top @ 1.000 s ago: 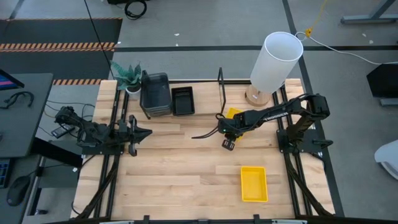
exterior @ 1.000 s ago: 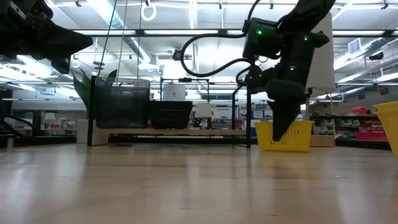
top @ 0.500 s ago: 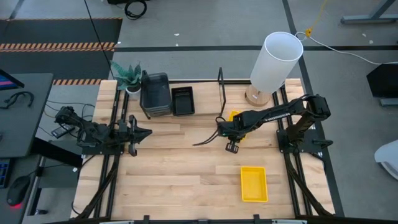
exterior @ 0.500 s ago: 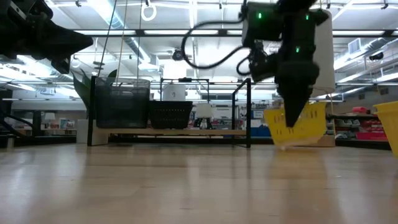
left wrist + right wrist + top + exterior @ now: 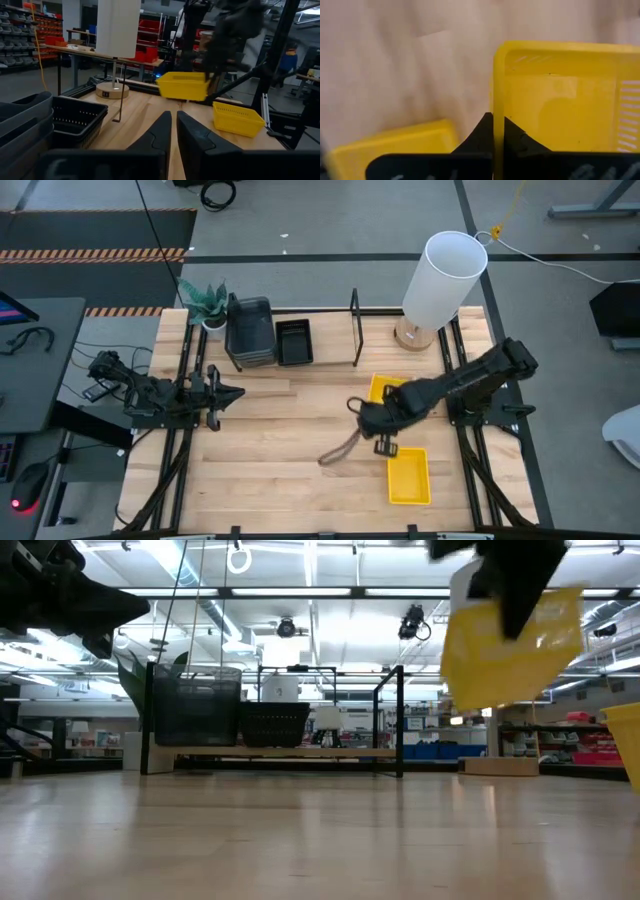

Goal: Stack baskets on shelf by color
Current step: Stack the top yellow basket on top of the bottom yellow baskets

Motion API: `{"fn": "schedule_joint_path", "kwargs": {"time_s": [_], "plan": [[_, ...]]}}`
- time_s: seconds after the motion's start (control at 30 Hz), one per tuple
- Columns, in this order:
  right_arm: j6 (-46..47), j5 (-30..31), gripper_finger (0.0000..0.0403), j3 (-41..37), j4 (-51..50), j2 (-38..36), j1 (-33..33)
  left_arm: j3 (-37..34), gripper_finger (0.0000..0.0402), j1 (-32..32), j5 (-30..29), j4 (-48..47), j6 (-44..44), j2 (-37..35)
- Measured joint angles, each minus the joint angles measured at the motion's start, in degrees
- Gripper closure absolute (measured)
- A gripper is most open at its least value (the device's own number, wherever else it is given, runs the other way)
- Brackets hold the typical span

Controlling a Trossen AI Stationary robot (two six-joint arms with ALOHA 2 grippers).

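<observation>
The robot's right gripper needs to release the yellow basket it holds inside the second yellow basket [image 5: 402, 455] [image 5: 420, 150] near the table's near edge.
My right gripper [image 5: 498, 123] is shut on a bright yellow basket [image 5: 384, 387], held high above the table's middle right in the low view [image 5: 512, 644]. A second yellow basket [image 5: 408, 476] sits flat on the table near its near edge, just below and beside the held one [image 5: 390, 146]. The shelf [image 5: 355, 330] runs along the far edge, its black frame upright. On it stand a stack of grey baskets [image 5: 249, 330] and a black basket [image 5: 293, 342]. My left gripper [image 5: 173, 129] waits slightly open at the table's left side [image 5: 222, 392]. My right gripper pinches one wall of the yellow basket at its rim [image 5: 498, 100], one finger inside the basket and one outside. The fingers come from above, pointing down. The basket is lifted clear of the table and hangs tilted below the fingers [image 5: 512, 644].
A tall white cylinder [image 5: 444, 278] stands on a round wooden base at the far right corner. A small potted plant [image 5: 205, 305] sits at the shelf's left end. A dark cable loop [image 5: 340, 451] hangs from the right arm over the table's middle.
My right gripper has lifted the yellow basket off the table, raising it high and carrying it toward the near edge, over the second yellow basket. The basket now hangs tilted where it earlier stood flat. The fingers have stayed shut on it.
</observation>
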Motion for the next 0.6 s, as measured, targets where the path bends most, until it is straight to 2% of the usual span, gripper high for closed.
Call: {"fn": "schedule_joint_path", "kwargs": {"time_s": [0.3, 0.6], "plan": [[12.0, -7.6, 0.0398, 7.8, -0.8, 0.0, 14.9, 0.0, 0.0376, 0.0, 0.0, 0.0, 0.0, 0.0], [21.6, -8.1, 0.0397, 10.8, 2.1, 0.1, 27.5, 0.0, 0.0366, 0.0, 0.0, 0.0, 0.0, 0.0]]}}
